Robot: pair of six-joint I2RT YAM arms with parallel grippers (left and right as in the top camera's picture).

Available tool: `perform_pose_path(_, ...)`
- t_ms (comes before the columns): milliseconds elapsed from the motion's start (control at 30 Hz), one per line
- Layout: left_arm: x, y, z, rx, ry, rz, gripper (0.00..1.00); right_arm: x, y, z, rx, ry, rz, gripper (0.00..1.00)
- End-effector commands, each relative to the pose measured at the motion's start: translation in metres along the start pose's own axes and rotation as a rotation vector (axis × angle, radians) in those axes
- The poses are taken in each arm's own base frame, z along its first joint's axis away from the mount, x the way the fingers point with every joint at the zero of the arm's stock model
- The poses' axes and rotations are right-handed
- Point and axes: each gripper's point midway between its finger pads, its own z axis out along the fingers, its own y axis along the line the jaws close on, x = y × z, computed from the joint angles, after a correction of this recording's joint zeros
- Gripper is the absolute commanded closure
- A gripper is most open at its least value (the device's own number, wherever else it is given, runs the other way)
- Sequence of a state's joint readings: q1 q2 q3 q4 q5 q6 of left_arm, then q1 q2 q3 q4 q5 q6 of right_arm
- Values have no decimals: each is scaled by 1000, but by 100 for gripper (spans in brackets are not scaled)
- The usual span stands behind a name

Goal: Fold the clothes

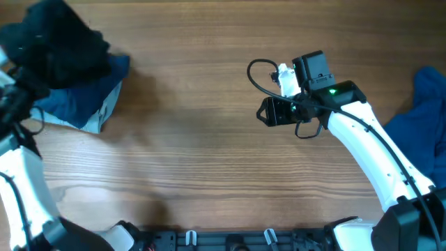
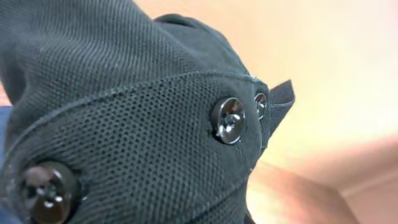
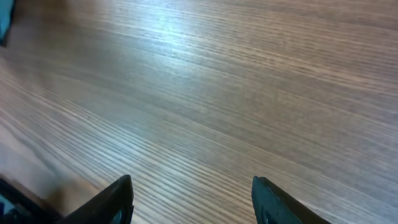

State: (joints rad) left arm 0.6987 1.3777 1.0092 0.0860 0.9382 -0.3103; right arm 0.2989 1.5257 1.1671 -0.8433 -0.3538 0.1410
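Note:
The robot's left gripper should release the black knit shirt on top of the folded blue garment (image 1: 54, 86).
A black knit shirt (image 1: 61, 43) with dark buttons hangs bunched at the far left corner, raised over a folded blue garment (image 1: 94, 94). It fills the left wrist view (image 2: 124, 106) and hides my left gripper's fingers, which seem to be shut on it. My right gripper (image 1: 267, 111) is open and empty over bare wood near the table's middle, and its two dark fingertips show spread apart in the right wrist view (image 3: 193, 196). A crumpled blue garment (image 1: 424, 115) lies at the right edge, behind the right arm.
The wooden table (image 1: 195, 139) runs between the two piles. The right arm's white link (image 1: 369, 153) crosses the lower right. A black cable loops by the right wrist (image 1: 254, 73).

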Motion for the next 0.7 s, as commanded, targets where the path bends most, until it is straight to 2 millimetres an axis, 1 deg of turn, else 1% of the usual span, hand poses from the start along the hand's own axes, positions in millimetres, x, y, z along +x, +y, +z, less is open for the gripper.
perform_pose_path(0,3,29,-2,18,15,-87,96,3,-3,1,16,14,23,39)
perform_pose_path(67,4,32,2,53,19,-112,96,1,-3,1,15,9,23,39)
perform_pose_path(100,-1,27,4,84,9,-124,96,0,-3,1,14,5,23,39)
perform_pose_path(167,-29,6,2,164,-57,-141,96,-3,-2,1,12,-7,25,39)
perform_pose_path(233,-63,-23,-6,251,-125,-156,96,-4,-2,1,11,-13,38,38)
perform_pose_path(267,-73,-32,-10,275,-146,-149,96,-4,-2,1,11,-15,40,38)
perform_pose_path(300,-91,-47,-15,310,-179,-129,96,-5,-2,1,11,-16,39,38)
perform_pose_path(367,-109,-57,-20,320,-211,-114,96,-5,-2,1,11,-19,38,37)
perform_pose_path(400,-118,-58,-20,306,-233,-121,96,-5,-2,1,11,-18,38,37)
perform_pose_path(467,-126,-52,-20,281,-267,-135,96,-6,-2,1,10,-20,38,37)
perform_pose_path(567,-125,-42,-11,249,-292,-72,96,-6,-2,1,9,-23,37,36)
perform_pose_path(667,-118,-27,7,224,-293,-35,96,-4,-2,1,11,-11,50,36)
